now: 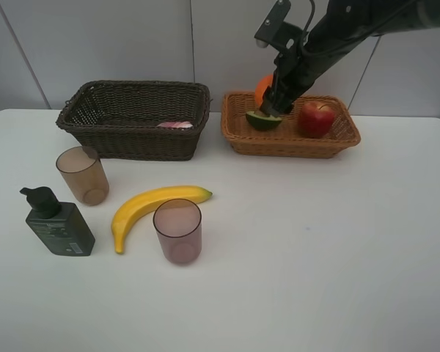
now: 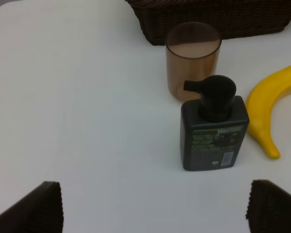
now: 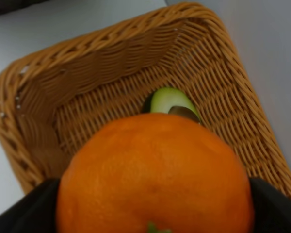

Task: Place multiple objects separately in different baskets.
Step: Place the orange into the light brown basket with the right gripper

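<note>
My right gripper will let go of the orange, so that it will then rest between the halved avocado and the red apple [image 1: 288, 124].
My right gripper [image 1: 273, 103] is shut on the orange [image 3: 155, 174] and holds it over the light orange-brown basket [image 1: 293, 144], above the halved avocado [image 1: 262, 121], which also shows in the right wrist view [image 3: 169, 101]. The red apple [image 1: 317, 119] lies in the same basket. A flat pink-and-white piece, like meat [image 1: 174, 125], lies in the dark brown basket [image 1: 88, 128]. The banana [image 1: 154, 205], two cups [image 1: 83, 174] [image 1: 178, 231] and the green pump bottle [image 1: 57, 224] stand on the table. My left gripper [image 2: 150, 208] is open, short of the pump bottle [image 2: 213, 131].
The white table [image 1: 315, 242] stretches wide to the right and front of the objects. A grey wall stands right behind the baskets. The left arm does not show in the high view.
</note>
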Robot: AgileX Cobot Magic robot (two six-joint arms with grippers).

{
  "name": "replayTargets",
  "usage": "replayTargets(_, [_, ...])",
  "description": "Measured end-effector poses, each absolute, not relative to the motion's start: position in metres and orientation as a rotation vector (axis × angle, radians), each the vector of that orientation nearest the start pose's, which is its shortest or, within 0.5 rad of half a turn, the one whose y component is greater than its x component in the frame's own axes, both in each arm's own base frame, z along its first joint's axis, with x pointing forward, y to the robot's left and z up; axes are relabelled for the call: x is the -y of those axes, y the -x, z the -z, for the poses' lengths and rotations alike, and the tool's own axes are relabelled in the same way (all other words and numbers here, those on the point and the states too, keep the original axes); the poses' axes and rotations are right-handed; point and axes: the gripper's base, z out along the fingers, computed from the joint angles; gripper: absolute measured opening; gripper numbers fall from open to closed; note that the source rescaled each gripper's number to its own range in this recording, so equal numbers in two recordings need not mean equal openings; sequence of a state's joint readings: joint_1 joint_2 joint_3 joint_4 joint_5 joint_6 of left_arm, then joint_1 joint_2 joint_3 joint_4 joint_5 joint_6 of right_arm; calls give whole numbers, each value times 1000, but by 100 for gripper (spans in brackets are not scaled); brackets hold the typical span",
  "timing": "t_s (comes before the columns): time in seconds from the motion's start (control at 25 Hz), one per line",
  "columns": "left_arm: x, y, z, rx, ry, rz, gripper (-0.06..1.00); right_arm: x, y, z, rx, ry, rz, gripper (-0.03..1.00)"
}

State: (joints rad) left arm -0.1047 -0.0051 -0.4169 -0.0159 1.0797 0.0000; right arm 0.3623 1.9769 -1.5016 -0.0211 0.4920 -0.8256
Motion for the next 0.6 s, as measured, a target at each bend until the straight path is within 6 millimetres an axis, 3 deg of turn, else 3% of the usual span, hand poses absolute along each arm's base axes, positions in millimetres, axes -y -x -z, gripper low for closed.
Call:
replayTargets(0.24, [1, -2, -252, -2139, -112, 81, 100, -151, -426, -206, -2041, 1382, 239, 63])
replayTargets(0.6, [1, -2, -252, -2139, -112, 81, 100, -144, -432, -199, -2054, 1365, 248, 63])
